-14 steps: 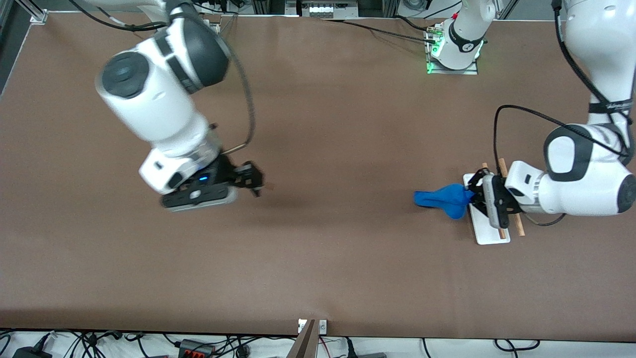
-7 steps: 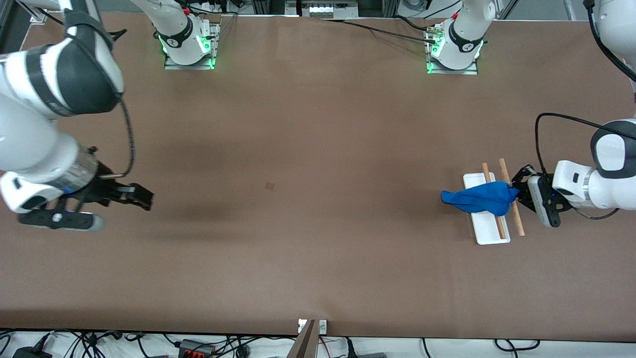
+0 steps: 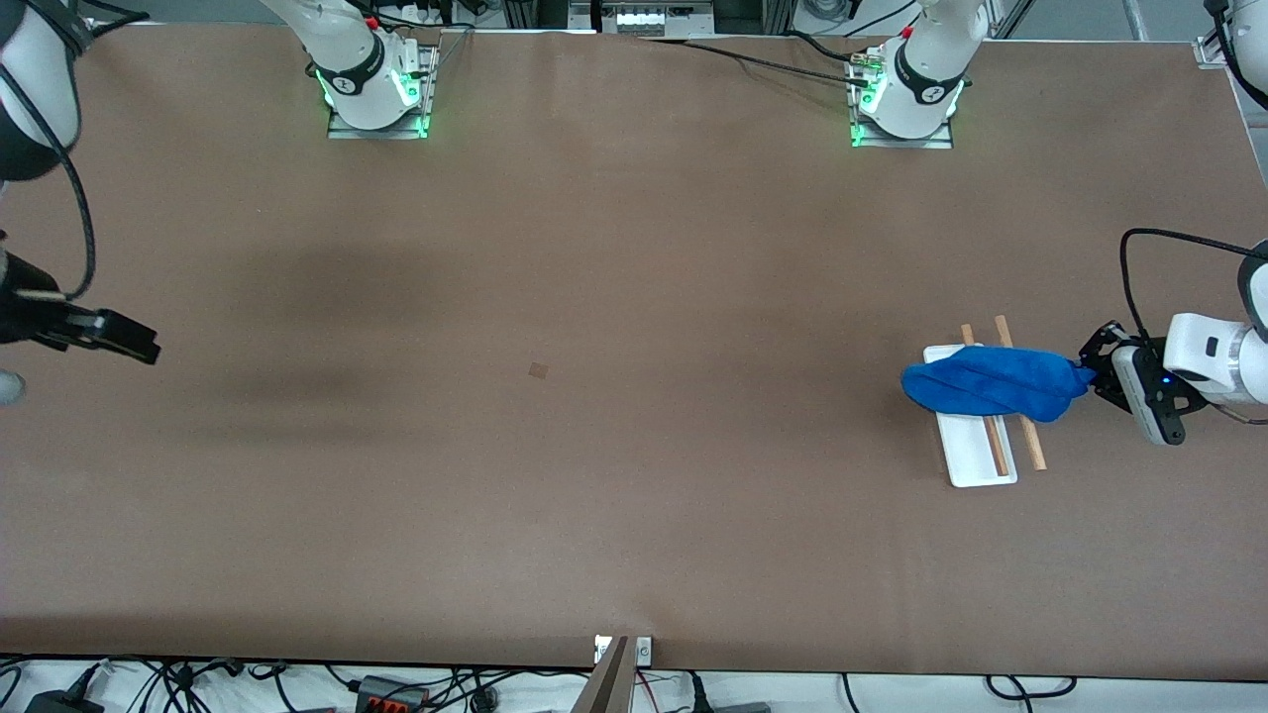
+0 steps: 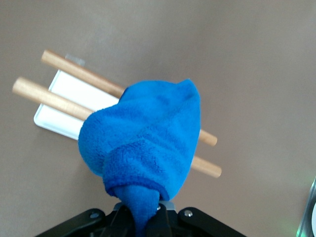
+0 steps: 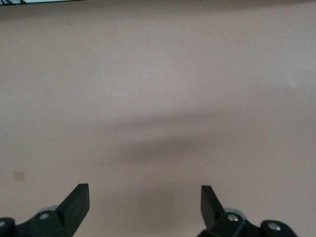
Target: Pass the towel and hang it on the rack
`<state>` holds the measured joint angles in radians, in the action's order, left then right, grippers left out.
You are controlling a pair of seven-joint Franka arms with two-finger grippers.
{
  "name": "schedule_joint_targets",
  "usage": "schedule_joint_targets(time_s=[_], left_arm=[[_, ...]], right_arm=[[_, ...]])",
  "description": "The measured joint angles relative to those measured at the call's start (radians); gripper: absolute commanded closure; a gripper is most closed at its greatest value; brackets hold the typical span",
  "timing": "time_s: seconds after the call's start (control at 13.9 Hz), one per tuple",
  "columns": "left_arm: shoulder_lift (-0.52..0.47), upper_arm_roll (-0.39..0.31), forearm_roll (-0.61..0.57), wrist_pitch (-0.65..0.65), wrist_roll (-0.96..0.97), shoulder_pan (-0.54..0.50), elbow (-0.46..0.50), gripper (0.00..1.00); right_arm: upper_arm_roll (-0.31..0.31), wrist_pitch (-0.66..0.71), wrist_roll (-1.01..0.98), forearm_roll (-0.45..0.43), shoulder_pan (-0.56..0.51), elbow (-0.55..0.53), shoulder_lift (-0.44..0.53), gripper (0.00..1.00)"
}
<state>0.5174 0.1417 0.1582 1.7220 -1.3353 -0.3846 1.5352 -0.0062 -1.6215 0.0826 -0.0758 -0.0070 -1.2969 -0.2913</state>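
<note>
Next, my left gripper releases the blue towel so that it is draped over the middle of both wooden rods (image 3: 985, 382) (image 4: 140, 120), up above the white base.
The blue towel (image 3: 986, 394) stretches across both wooden rods (image 3: 1030, 441) of the rack, whose white base (image 3: 976, 458) lies on the table at the left arm's end. My left gripper (image 3: 1090, 381) is beside the rack, just past the outer rod, shut on a bunched corner of the towel. In the left wrist view the towel (image 4: 148, 140) covers the middle of the rods (image 4: 54, 94), above the base (image 4: 66, 111), and its pinched end runs down into the left gripper (image 4: 145, 219). My right gripper (image 3: 139, 344) hangs open and holds nothing at the right arm's end of the table, seen also in its own view (image 5: 143, 197).
A small square mark (image 3: 538, 370) lies on the brown table near its middle. Both arm bases (image 3: 371, 84) (image 3: 906, 94) stand along the edge farthest from the front camera. Cables hang below the nearest edge.
My left gripper has pulled the towel over the rack's rods, toward the left arm's end of the table. My right arm has swung away to its own end, gripper still open.
</note>
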Motion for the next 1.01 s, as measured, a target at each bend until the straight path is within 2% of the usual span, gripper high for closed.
schedule_joint_targets(time_s=[0.29, 0.65, 0.79, 1.01], left_arm=[[0.061, 0.0, -0.003, 0.022, -0.033, -0.03, 0.002, 0.97], [0.103, 0.0, -0.003, 0.06, -0.075, -0.046, -0.002, 0.97], [0.111, 0.0, -0.003, 0.06, -0.075, -0.054, -0.002, 0.97], [0.144, 0.0, -0.003, 0.077, -0.08, -0.075, -0.002, 0.97]], right_arm=[[-0.041, 0.035, -0.101, 0.006, -0.015, -0.014, 0.043, 0.0], [-0.037, 0.06, -0.103, 0.03, -0.016, -0.064, 0.098, 0.0], [-0.037, 0.001, -0.103, 0.03, -0.016, -0.141, 0.131, 0.0], [-0.037, -0.096, -0.103, 0.03, -0.016, -0.311, 0.219, 0.0]])
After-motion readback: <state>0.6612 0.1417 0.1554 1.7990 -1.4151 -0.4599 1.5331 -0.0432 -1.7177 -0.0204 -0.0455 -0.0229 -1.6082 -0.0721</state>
